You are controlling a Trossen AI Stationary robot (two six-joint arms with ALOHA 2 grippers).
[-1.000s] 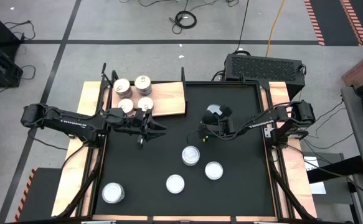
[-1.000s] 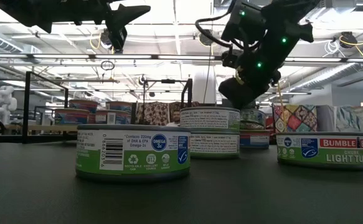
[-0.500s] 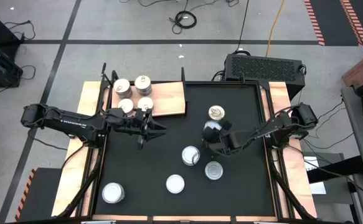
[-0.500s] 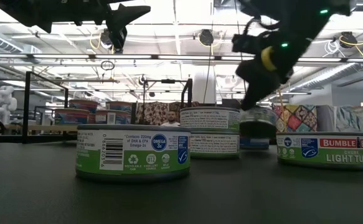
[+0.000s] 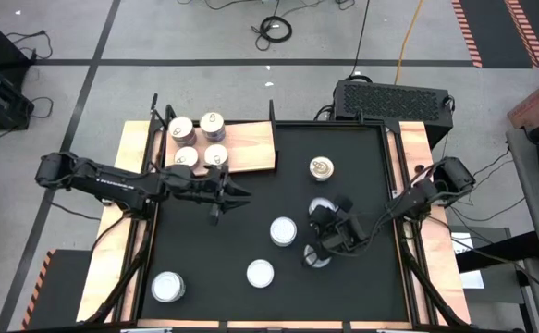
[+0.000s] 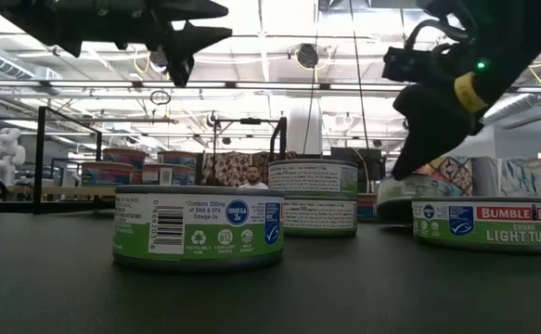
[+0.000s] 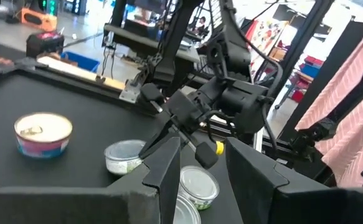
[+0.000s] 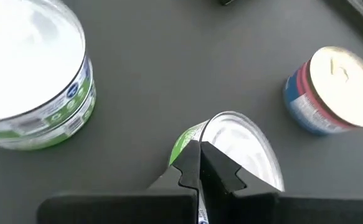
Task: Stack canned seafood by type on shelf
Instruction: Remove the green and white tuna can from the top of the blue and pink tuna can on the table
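Note:
My right gripper will release the green-labelled tin, now held over the black mat, between the gold-topped tin and the white-topped tin [image 5: 333, 209] [image 8: 246, 198] under its body.
My right gripper [image 8: 200, 155] is shut on a white-topped, green-labelled tin [image 5: 320, 205] over the right half of the black mat, just on the near side of a gold-topped tin [image 5: 322, 168]. In the low view the held tin [image 6: 418, 190] shows tilted behind the Bumble Bee tin [image 6: 488, 223]. My left gripper [image 7: 200, 168] is open and hovers above the mat [image 5: 235, 192] by the near edge of the wooden shelf [image 5: 251, 146]. Several tins stand on the shelf's left part [image 5: 212, 121]. Other tins rest flat on the mat [image 5: 283, 231], [image 5: 260, 273], [image 5: 167, 287]. My right gripper pinches the held tin's rim [image 8: 193, 134] between its two fingers, one on the white top and one on the green side wall. The tin sits tilted in the hold. Another tin hides its lower edge in the low view, so I cannot tell whether it touches the mat.
Another white-topped tin [image 5: 317, 257] lies partly under my right gripper's body. A black box [image 5: 394, 97] stands beyond the table's far right corner. Bare mat shows between the shelf and the gold-topped tin, and along the near edge.
My right gripper has travelled from over the gold-topped tin toward the table's near edge, carrying the white-topped tin along. The gold-topped tin, covered before, now stands in plain view. The held tin has tilted as it moved.

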